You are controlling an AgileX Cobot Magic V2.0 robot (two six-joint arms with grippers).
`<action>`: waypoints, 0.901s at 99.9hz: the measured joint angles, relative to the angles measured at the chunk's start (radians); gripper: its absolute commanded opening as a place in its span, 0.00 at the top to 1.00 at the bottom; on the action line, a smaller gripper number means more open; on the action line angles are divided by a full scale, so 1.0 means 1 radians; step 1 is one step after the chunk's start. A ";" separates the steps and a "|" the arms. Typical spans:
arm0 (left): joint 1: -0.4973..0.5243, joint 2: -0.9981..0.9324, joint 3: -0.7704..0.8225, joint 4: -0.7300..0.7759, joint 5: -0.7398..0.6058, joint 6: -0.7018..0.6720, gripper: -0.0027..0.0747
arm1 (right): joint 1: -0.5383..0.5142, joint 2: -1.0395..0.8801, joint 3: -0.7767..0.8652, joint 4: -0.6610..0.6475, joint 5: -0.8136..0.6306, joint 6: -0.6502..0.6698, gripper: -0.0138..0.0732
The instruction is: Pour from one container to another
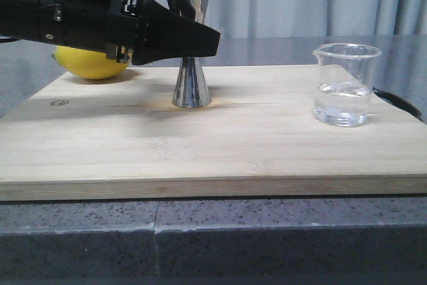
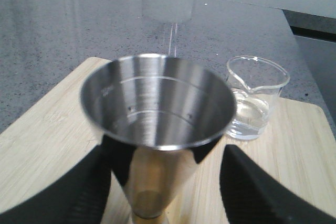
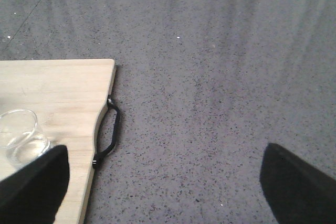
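I need to move my right gripper to the clear glass beaker next and close it around the middle of its body (image 1: 343, 89) (image 3: 24, 139), below the beaker's rim.
The steel hourglass jigger (image 1: 191, 83) stands upright on the wooden board (image 1: 200, 145), left of centre. My left gripper (image 1: 203, 39) reaches in from the left at the height of its upper cup. In the left wrist view the jigger (image 2: 157, 106) sits between the black fingers (image 2: 257, 192), and my left gripper (image 2: 165, 174) is closed on its upper cup. The cup looks empty. The clear glass beaker (image 1: 344, 85) stands to the right, holding some clear liquid. My right gripper (image 3: 165, 192) hangs open over the grey counter beside the board, with the beaker (image 3: 21, 137) at the view's edge.
A yellow lemon (image 1: 90, 63) lies at the board's back left, behind my left arm. A black handle (image 3: 111, 129) is fixed to the board's right end. Grey speckled counter (image 3: 210, 77) surrounds the board, and curtains hang behind it.
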 measured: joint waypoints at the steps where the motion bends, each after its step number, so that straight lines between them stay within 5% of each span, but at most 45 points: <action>1: 0.000 0.000 0.000 0.000 0.000 0.000 0.58 | 0.000 0.000 0.000 0.000 0.000 0.000 0.09; 17: 0.000 0.000 0.000 0.000 0.016 0.000 0.66 | 0.000 0.000 0.000 0.000 0.000 0.000 0.09; 65: 0.000 0.002 -0.066 0.004 0.066 -0.054 0.66 | 0.000 0.000 0.000 0.000 -0.007 0.000 0.09; 90: 0.000 0.002 -0.069 0.004 0.069 -0.078 0.66 | 0.000 0.035 -0.004 0.156 -0.059 -0.144 0.10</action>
